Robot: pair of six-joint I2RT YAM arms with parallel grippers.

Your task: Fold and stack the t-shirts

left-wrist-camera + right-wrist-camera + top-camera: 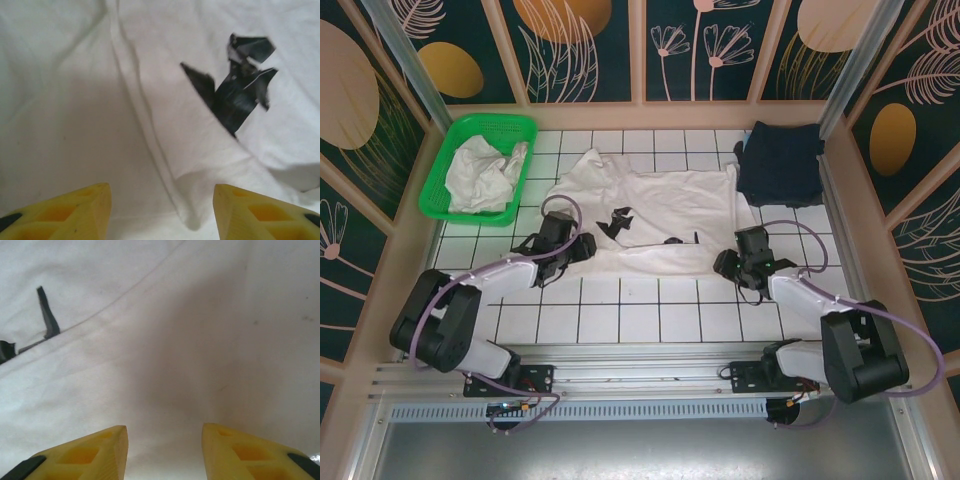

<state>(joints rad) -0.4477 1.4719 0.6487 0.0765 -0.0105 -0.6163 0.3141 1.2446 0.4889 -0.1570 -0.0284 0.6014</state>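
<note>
A raised fold creases the t-shirt's flap beside the black print, so the robot's left gripper will grasp the flap's edge at the print (237, 139) and pull it farther over the print.
An off-white t-shirt (655, 215) with a black print (618, 218) lies spread across the middle tiles. My left gripper (584, 243) is at its near-left edge. In the left wrist view its yellow fingers (95, 205) stand open over the cloth, either side of a raised fold (150, 135), with the print (237, 95) ahead. My right gripper (732, 260) is at the shirt's near-right edge, open over flat fabric (165, 365), and nothing is pinched between its fingers (235, 450). A dark navy t-shirt (780, 165) lies folded at the back right. More white t-shirts (485, 175) sit crumpled in the basket.
The green mesh basket (440, 180) stands at the back left. Wooden walls enclose the table on three sides. Bare white tiles (640, 310) lie between the shirt and the arm bases, with a metal rail (640, 385) along the near edge.
</note>
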